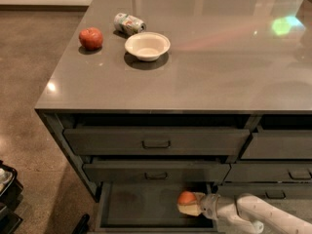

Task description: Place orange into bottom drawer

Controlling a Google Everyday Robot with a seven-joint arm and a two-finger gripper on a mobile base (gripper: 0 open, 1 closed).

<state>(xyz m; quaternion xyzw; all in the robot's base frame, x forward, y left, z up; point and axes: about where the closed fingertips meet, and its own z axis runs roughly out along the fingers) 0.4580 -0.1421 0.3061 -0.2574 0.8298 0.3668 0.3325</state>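
Observation:
I should let go of the orange with my gripper near the middle of the bottom drawer's grey bottom (173, 207). The orange is now still well above that bottom, so I need to lower it first.
The orange (185, 197) is held in my gripper (191, 204), which reaches in from the lower right on a white arm. The gripper is shut on the orange and holds it over the floor of the bottom drawer (136, 206), toward its right side. The bottom drawer is pulled open: a dark grey shallow tray under the two handled drawers of the wide column. I cannot tell whether the orange touches the drawer floor.
On the grey countertop (209, 67) stand a red apple (91, 38), a white bowl (147, 46) and a crushed can (129, 23). The two upper drawers (156, 143) are shut. A narrower drawer column (280, 145) is at the right. Dark objects sit on the floor at lower left.

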